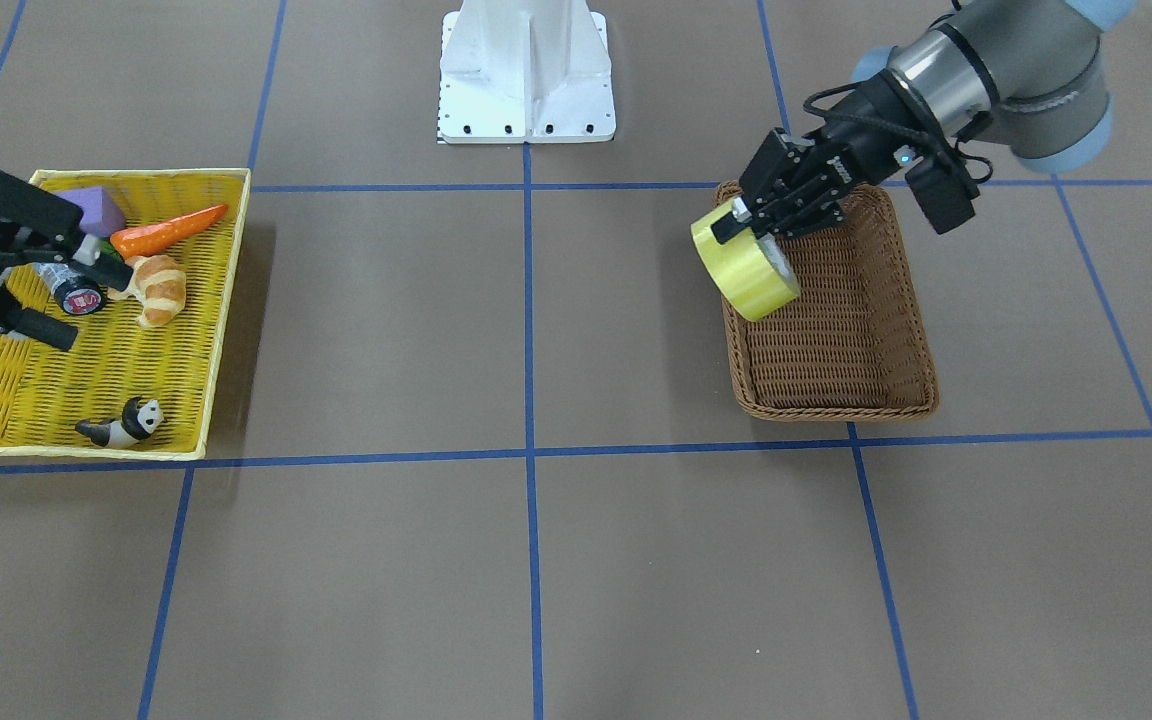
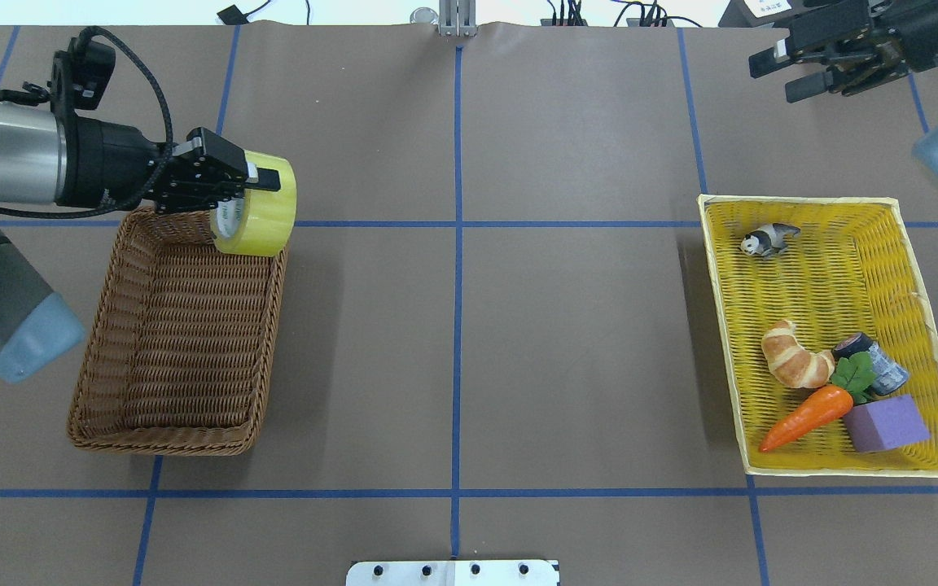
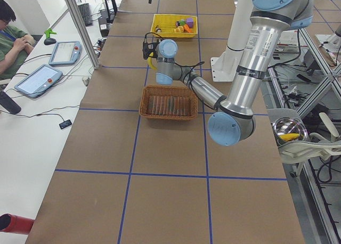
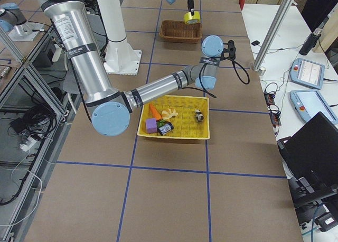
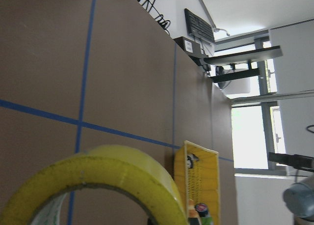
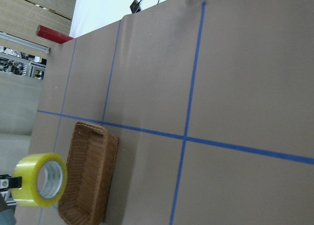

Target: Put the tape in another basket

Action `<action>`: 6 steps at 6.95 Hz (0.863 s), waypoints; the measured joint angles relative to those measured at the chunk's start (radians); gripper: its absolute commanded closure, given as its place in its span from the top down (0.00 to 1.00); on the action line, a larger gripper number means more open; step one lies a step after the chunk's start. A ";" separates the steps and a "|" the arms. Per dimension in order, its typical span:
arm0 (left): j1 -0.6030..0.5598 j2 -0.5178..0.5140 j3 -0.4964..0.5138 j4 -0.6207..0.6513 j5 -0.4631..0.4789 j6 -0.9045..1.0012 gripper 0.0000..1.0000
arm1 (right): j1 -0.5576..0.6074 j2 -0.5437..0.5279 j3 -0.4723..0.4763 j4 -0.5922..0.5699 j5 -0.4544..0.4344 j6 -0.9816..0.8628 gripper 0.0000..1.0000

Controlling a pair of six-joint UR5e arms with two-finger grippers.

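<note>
The robot's left gripper should release the tape inside the brown basket, next to the basket's long side (image 1: 788, 280) that faces the yellow tray.
The tape (image 2: 261, 213), a wide yellow-green roll with a white core, hangs in my left gripper (image 2: 251, 194), which is shut on its wall, one finger outside and one inside the core. It is held in the air over the far right corner of the brown wicker basket (image 2: 176, 439), which holds nothing. The front-facing view shows the tape (image 1: 748, 278) and left gripper (image 1: 744, 222) above the basket's rim (image 1: 836, 408). The left wrist view shows the roll's top (image 5: 113, 171). My right gripper (image 2: 780, 69) is open and empty, raised beyond the yellow tray.
The yellow woven tray (image 2: 803, 203) at the right holds a croissant (image 2: 795, 356), a carrot (image 2: 807, 417), a purple block (image 2: 884, 423), a small dark cylinder (image 2: 872, 362) and a panda figure (image 2: 770, 238). The robot's white base (image 1: 526, 80) stands mid-table.
</note>
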 measured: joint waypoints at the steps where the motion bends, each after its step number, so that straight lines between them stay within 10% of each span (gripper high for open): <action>1: -0.025 0.035 -0.029 0.118 -0.030 0.131 0.00 | 0.015 -0.015 0.013 -0.080 -0.113 -0.063 1.00; 4: -0.031 0.091 -0.078 0.328 -0.015 0.382 0.00 | 0.025 -0.087 0.184 -0.533 -0.467 -0.548 1.00; 6: 0.013 0.111 -0.146 0.558 0.059 0.546 0.00 | 0.044 -0.088 0.313 -0.920 -0.514 -0.874 1.00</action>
